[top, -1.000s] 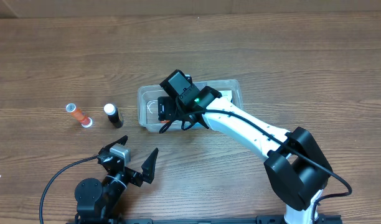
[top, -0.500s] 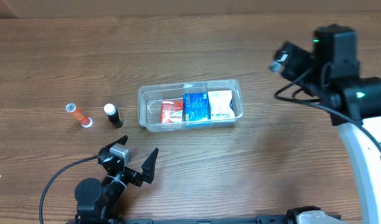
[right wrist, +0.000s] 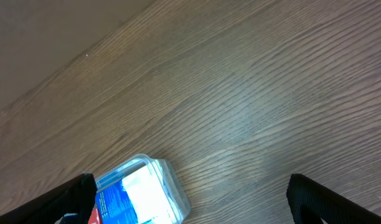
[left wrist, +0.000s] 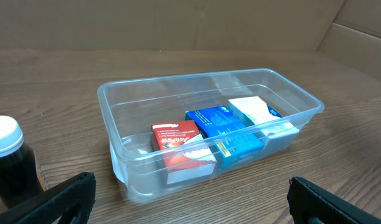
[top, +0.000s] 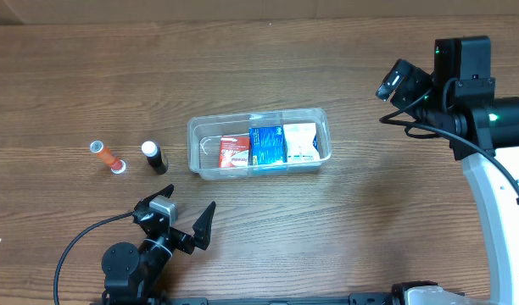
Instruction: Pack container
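Next, my left gripper goes next to the black bottle beside the orange tube and closes on the bottle's body (top: 155, 158) (left wrist: 12, 163), just under its white cap.
The clear container (top: 196, 135) sits mid-table and holds a red box (top: 234, 151), a blue box (top: 266, 145) and a white box (top: 300, 142) side by side. It also shows in the left wrist view (left wrist: 109, 106) and partly in the right wrist view (right wrist: 172, 186). My left gripper (top: 181, 222) is open and empty near the front edge, below the container's left end. My right gripper (top: 397, 85) is open and empty, raised high at the right, well away from the container.
An orange tube with white caps (top: 108, 157) lies at the left. A black bottle with a white cap (top: 154, 158) stands beside it, left of the container, and shows in the left wrist view (left wrist: 10, 158).
My right arm has pulled out of the container and swung up to the far right, uncovering the three boxes. The left arm has not moved.
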